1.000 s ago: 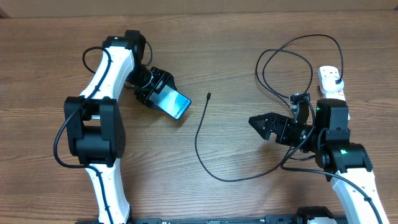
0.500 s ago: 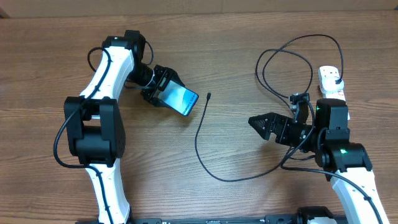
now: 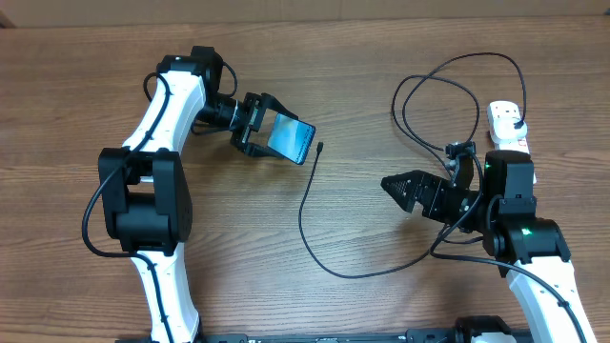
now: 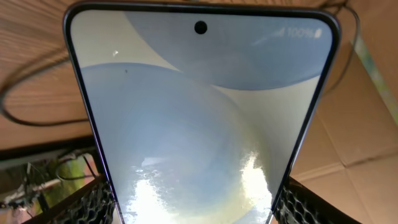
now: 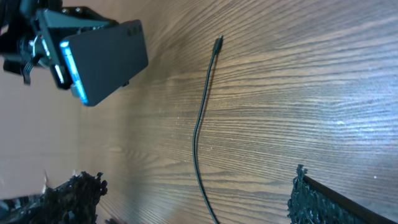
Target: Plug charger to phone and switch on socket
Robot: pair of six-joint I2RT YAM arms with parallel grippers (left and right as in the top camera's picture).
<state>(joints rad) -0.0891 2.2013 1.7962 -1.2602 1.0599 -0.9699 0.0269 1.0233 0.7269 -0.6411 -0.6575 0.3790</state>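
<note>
The robot's right gripper should next close on the phone's loose end (image 3: 307,145), across from the left gripper's fingers, to take hold of the phone.
My left gripper (image 3: 270,135) is shut on the phone (image 3: 292,140) and holds it tilted above the table, its light-blue screen facing the wrist camera (image 4: 199,118). The phone's dark back shows in the right wrist view (image 5: 102,59). The charger cable (image 3: 307,205) lies in a long curve on the table, its connector tip (image 3: 320,147) just right of the phone; the tip also shows in the right wrist view (image 5: 218,42). My right gripper (image 3: 395,188) is open and empty, pointing left toward the cable. The socket (image 3: 506,122) lies at the far right with the black plug in it.
The cable loops in wide coils (image 3: 448,86) behind my right arm. The wooden table (image 3: 381,286) stretches between the arms. A cardboard wall (image 3: 381,8) runs along the far edge.
My left gripper has lifted the phone and carried it up and to the right, tilting it more upright, close to the connector tip. The right arm and the cable have not moved.
</note>
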